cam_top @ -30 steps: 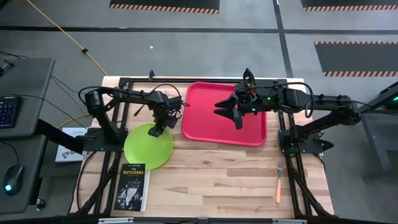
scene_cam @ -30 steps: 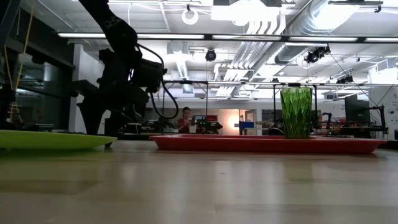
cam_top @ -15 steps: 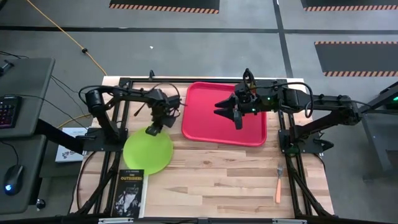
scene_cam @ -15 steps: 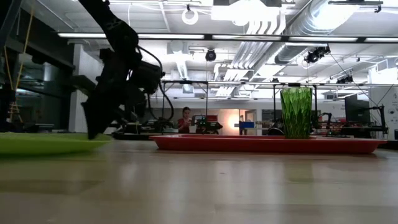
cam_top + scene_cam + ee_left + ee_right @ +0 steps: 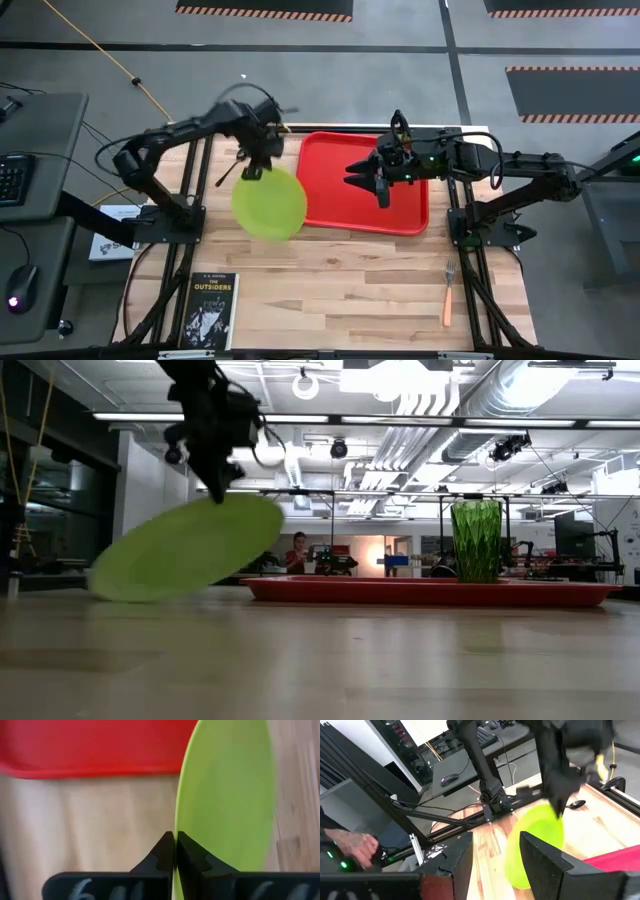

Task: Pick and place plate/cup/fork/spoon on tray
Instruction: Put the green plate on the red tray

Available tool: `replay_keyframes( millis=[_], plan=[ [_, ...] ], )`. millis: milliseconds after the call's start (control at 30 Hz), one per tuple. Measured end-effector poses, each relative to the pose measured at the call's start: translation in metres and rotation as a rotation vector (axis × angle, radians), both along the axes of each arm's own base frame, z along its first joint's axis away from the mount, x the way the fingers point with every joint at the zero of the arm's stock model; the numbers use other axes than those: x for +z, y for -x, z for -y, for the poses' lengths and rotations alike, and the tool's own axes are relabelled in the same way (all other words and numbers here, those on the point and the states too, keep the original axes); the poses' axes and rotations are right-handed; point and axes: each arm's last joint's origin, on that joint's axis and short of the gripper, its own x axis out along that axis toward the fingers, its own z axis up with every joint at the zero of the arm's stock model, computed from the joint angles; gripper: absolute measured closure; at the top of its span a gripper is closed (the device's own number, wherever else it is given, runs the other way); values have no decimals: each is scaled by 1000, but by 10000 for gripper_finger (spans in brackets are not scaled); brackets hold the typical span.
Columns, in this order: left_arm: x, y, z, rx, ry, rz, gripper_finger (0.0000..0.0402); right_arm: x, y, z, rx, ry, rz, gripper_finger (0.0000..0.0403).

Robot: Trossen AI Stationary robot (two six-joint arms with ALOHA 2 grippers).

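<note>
I am going to use my left gripper to set the lime-green plate down on the red tray's half nearer the black book (image 5: 336, 178).
The lime-green plate (image 5: 268, 202) hangs tilted from my left gripper (image 5: 252, 172), which is shut on its rim; its right edge overlaps the left rim of the red tray (image 5: 340, 205). The green cup (image 5: 476, 540) stands upright on the tray. My right gripper (image 5: 380, 186) hovers open over the tray's middle with nothing between its fingers. The orange-handled fork (image 5: 448, 295) lies flat near the table's right front. A dark spoon (image 5: 577, 804) lies on the table beyond the plate. My left gripper pinches the plate's far rim (image 5: 176, 827) between its two fingers (image 5: 162, 854), coming from above and pointing down. The plate (image 5: 185, 550) hangs below the fingers, tilted, its high edge at the gripper. Whether its low edge (image 5: 105, 588) touches the table, I cannot tell.
A black book (image 5: 212, 305) lies at the table's near left corner. Bare wood (image 5: 340, 290) stretches between the book and the fork. A person's hand (image 5: 355, 847) shows beyond the table's near side.
My left gripper has shut on the plate's far rim, then risen and gone toward the tray. The plate, flat on the table a second ago, has tipped up and travelled right and toward the far edge, reaching the tray's left rim. My right gripper has kept still.
</note>
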Motion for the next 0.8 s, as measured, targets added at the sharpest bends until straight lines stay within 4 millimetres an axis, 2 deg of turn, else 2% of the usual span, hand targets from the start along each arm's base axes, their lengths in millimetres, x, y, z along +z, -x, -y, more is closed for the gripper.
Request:
replay_keyframes(
  millis=[200, 400, 500, 633, 800],
  plan=[
    [48, 14, -7, 193, -28, 165, 401, 0, 0, 0, 0, 0, -3, 249],
    [67, 16, -7, 400, 99, 303, 401, -1, 0, 0, 3, 12, -7, 249],
    [68, 4, -8, 459, 136, 364, 401, -1, 0, 0, 5, 17, -7, 249],
    [59, -23, -11, 505, 165, 422, 402, -1, 0, 0, 5, 16, -7, 249],
    [30, -60, -10, 530, 180, 386, 402, -1, 0, 0, 4, 15, -7, 249]
  ],
)
